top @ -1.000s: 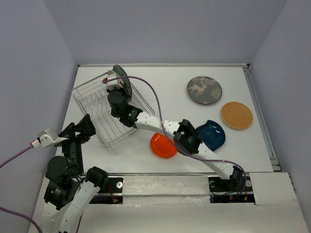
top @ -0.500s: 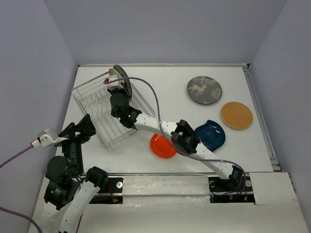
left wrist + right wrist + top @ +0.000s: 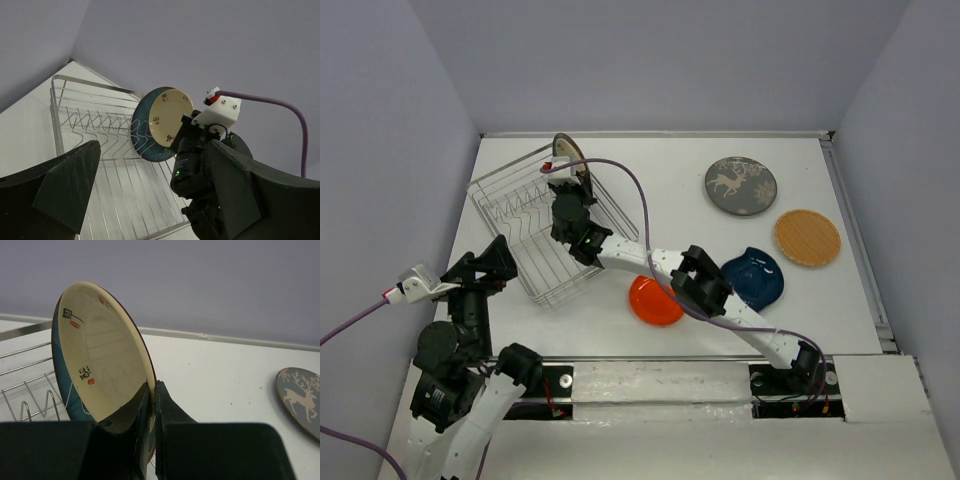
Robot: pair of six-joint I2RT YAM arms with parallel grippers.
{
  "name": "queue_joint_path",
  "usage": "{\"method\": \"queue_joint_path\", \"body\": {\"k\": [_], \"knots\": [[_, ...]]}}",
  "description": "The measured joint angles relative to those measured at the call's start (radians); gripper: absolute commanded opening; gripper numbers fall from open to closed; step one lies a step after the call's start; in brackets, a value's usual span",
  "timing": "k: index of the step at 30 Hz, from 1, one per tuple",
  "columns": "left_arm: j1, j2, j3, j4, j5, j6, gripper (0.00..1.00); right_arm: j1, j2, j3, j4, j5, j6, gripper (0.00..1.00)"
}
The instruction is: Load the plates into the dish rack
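Note:
Next, my right gripper needs to lower the cream plate upright into the dish rack's wire slot [image 3: 565,194] next to the teal plate; it's too early to let go.
The dish rack [image 3: 520,215] stands at the table's back left. My right gripper [image 3: 570,183] is shut on the lower rim of the small cream plate [image 3: 563,152] and holds it upright over the rack's far right corner. In the right wrist view, my fingers [image 3: 152,390] pinch the cream plate [image 3: 100,355], and the teal plate [image 3: 62,375] stands just behind it. The left wrist view shows both the cream plate [image 3: 170,117] and the teal plate [image 3: 145,142] over the rack [image 3: 95,130]. My left gripper [image 3: 485,265] is open and empty at the rack's near left.
The grey deer plate [image 3: 740,185], the tan woven plate [image 3: 807,237], the dark blue leaf plate [image 3: 755,277] and the orange plate [image 3: 655,300] lie flat on the table to the right of the rack. The right arm's cable arcs over the rack's right side.
My right gripper has shifted slightly right and toward the rack with the cream plate, which now shows more of its face in front of the teal plate. The left arm has not moved.

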Motion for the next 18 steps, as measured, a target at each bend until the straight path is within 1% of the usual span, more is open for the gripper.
{"method": "queue_joint_path", "body": {"k": [13, 18], "knots": [[-0.001, 0.000, 0.000, 0.000, 0.002, 0.000, 0.99, 0.000, -0.011, 0.033, -0.145, 0.003, 0.194, 0.07], [-0.001, 0.000, 0.000, 0.000, 0.004, 0.000, 0.99, 0.000, -0.011, 0.051, -0.188, 0.002, 0.227, 0.07]]}}
